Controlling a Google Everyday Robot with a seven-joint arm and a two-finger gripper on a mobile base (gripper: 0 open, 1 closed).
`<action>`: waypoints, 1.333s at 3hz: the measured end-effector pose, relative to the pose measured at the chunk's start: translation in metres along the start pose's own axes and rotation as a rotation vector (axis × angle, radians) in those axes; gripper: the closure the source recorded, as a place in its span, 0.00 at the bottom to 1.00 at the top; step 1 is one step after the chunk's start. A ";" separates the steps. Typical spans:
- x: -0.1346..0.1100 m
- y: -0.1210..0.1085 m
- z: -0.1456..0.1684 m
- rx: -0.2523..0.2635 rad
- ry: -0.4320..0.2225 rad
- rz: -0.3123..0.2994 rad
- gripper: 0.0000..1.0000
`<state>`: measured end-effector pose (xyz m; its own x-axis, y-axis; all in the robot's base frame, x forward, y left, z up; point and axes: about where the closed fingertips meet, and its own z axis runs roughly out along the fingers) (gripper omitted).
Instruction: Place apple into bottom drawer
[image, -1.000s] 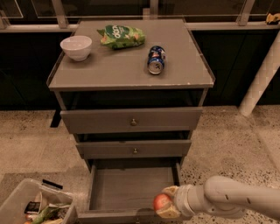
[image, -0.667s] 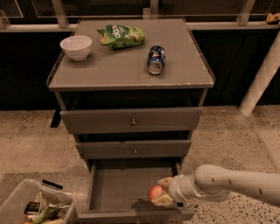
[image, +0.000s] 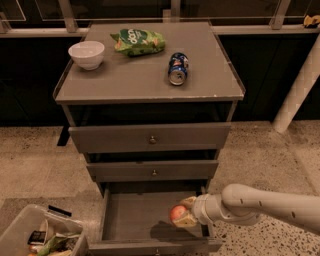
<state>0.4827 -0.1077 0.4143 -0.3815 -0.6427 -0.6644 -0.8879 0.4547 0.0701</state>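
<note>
My gripper will let go of the apple on the bottom drawer's inside (image: 181, 221), near the side of the drawer by my arm.
The reddish-orange apple (image: 177, 213) is held in my gripper (image: 183, 212), which is shut on it. My white arm (image: 260, 204) reaches in from the right. The apple hangs over the right part of the bottom drawer (image: 140, 217), which is pulled open as a grey tray at the foot of the cabinet. The apple's shadow falls on the drawer floor below it. The two shallower drawers above are closed.
On the cabinet top (image: 145, 75) stand a white bowl (image: 86, 54), a green chip bag (image: 138, 41) and a blue soda can (image: 178, 68) on its side. A clear bin (image: 35, 237) with odds and ends sits on the floor at lower left. A white post (image: 299, 90) stands at right.
My gripper has carried the apple leftward from the drawer's right front corner to over the drawer's right interior.
</note>
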 end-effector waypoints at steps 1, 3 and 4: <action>0.001 -0.026 0.017 0.061 0.012 -0.025 1.00; -0.001 -0.088 0.050 0.148 0.011 -0.035 1.00; 0.016 -0.095 0.066 0.145 0.020 -0.009 1.00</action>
<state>0.5782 -0.1204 0.3483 -0.3805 -0.6583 -0.6496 -0.8451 0.5328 -0.0449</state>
